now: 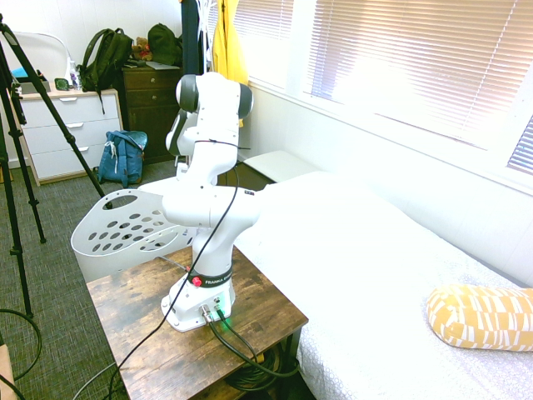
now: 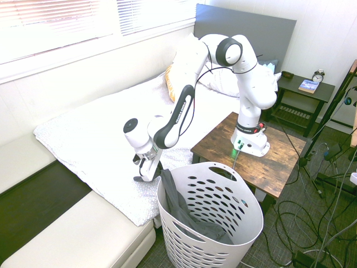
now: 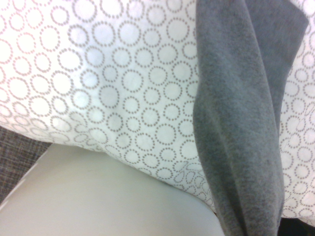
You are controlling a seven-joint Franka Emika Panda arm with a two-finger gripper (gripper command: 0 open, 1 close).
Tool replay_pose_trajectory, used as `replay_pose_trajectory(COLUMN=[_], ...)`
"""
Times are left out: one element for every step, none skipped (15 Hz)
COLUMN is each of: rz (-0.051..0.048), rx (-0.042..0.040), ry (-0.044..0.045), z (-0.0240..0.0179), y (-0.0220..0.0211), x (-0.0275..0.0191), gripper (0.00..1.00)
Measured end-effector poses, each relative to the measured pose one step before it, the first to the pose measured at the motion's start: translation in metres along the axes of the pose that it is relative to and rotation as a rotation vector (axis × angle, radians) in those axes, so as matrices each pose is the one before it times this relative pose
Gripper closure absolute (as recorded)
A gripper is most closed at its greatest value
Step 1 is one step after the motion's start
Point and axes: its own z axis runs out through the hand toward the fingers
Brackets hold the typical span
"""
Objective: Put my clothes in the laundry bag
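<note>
Next, my gripper lets go of the dark grey clothes inside the white holed laundry bag (image 1: 145, 223), just behind the wooden table.
The laundry bag (image 2: 215, 187), a white holed basket, stands on the floor beside the bed (image 2: 95, 134), at the end of the wooden table; in the first exterior view the laundry bag (image 1: 125, 229) shows behind the arm. The dark grey clothes (image 2: 192, 218) lie mostly inside it, with one end draped up over the rim toward the bed. My gripper (image 2: 144, 177) is down at the bed's edge right beside that end, shut, apparently pinching it. In the wrist view the clothes (image 3: 241, 123) run as a grey strip across the circle-patterned bedspread (image 3: 123, 88).
The wooden table (image 2: 279, 162) stands right of the basket. A white cushioned bench (image 2: 83, 234) runs along the bed's foot. A yellow pillow (image 1: 483, 317) lies on the bed. A blue backpack (image 1: 123, 157) and a yellow jacket (image 1: 226, 42) are by the dressers.
</note>
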Motion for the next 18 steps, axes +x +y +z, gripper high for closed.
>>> replay_pose_trajectory(rz=[-0.01035, -0.01230, -0.01296, -0.01618, -0.01809, -0.01842, -0.01707, -0.01632, -0.01641, -0.01565, -0.01005, -0.00893, -0.00514, -0.00250, -0.00397, -0.00552, -0.00417, -0.00157], rx=[0.01582, 0.01162, 0.00823, 0.00687, 0.00665, 0.00957, 0.00956, 0.00808, 0.00601, 0.00128, -0.00380, -0.01023, -0.00948, 0.00200, 0.02225, 0.02887, 0.02055, 0.01205], ry=[0.02688, 0.03040, 0.03099, 0.02939, 0.02331, 0.02253, 0.01967, 0.01094, 0.00993, 0.01183, 0.00978, 0.00468, 0.00232, -0.00423, -0.01262, -0.01351, -0.00934, -0.00508], z=[-0.02060, -0.02006, -0.01695, -0.01592, -0.01218, -0.01113, -0.00988, -0.00714, -0.00377, -0.00028, 0.00247, 0.00504, 0.00532, 0.00402, 0.00201, 0.00159, 0.00247, 0.00162], y=[0.00601, 0.00984, 0.01270, 0.01706, 0.01805, 0.01862, 0.02010, 0.01849, 0.01734, 0.01539, 0.01210, 0.00571, 0.00253, -0.00048, -0.00256, -0.00209, -0.00068, -0.00010], x=[-0.01433, -0.01910, -0.02152, -0.02729, -0.02806, -0.02721, -0.02678, -0.02389, -0.02262, -0.01983, -0.01558, -0.00635, -0.00197, 0.00019, -0.00029, -0.00110, 0.00000, 0.00096], gripper=[1.00, 1.00, 1.00, 1.00, 1.00, 1.00, 1.00, 1.00, 1.00, 1.00, 1.00, 1.00, 0.00, 0.00, 0.00, 0.00, 0.00, 0.00])
